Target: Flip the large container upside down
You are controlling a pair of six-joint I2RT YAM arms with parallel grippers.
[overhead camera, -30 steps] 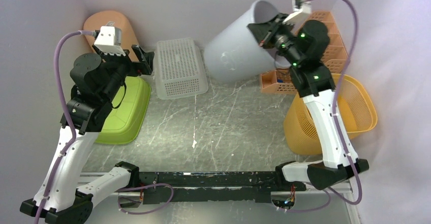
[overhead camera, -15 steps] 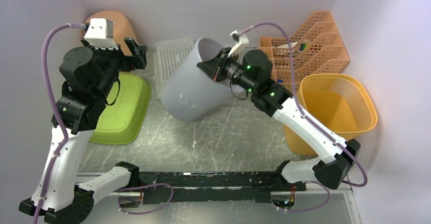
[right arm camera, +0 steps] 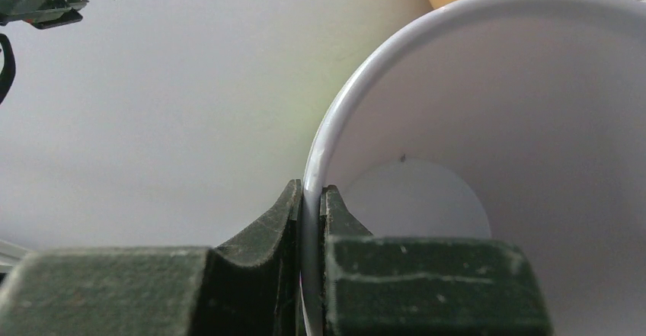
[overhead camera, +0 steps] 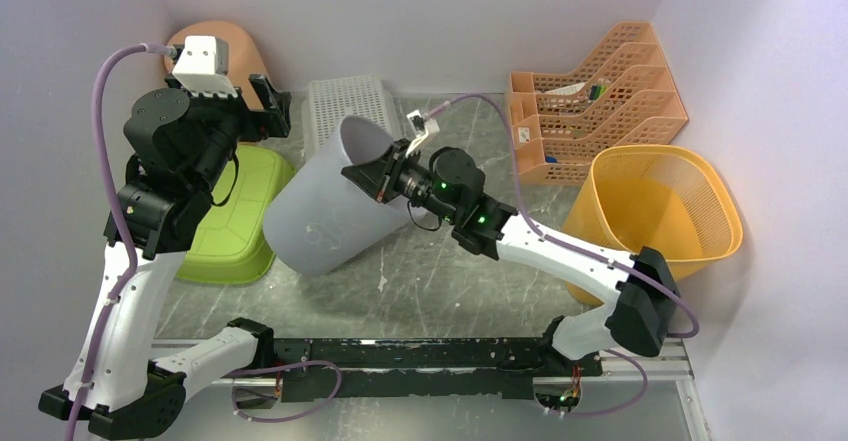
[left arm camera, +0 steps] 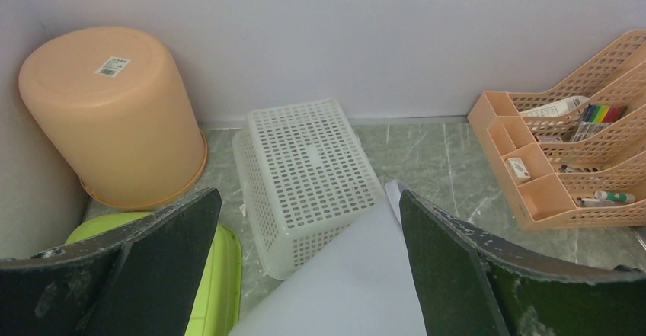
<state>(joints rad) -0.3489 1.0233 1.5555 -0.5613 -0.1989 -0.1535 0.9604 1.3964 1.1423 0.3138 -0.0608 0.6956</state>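
My right gripper has the large grey container. Next, I put it opening down on the table (overhead camera: 402, 296) near the black bar.
The large grey container (overhead camera: 320, 211) hangs tilted over the table's left middle, its closed bottom down and left, its open mouth up and right. My right gripper (overhead camera: 372, 176) is shut on its rim; in the right wrist view the rim (right arm camera: 320, 153) runs between the two fingers. The container's side also shows low in the left wrist view (left arm camera: 358, 290). My left gripper (overhead camera: 270, 111) is open and empty, held high near the back left, above and behind the container.
An upturned orange bucket (overhead camera: 225, 51) stands at the back left, a white mesh basket (overhead camera: 345, 106) upside down beside it, a green tub (overhead camera: 235, 216) upside down at the left. Orange file racks (overhead camera: 595, 101) and a yellow basket (overhead camera: 665, 206) stand at the right.
My right arm has swung the grey container from the back right, across the table, down and to the left. My left arm has barely moved.
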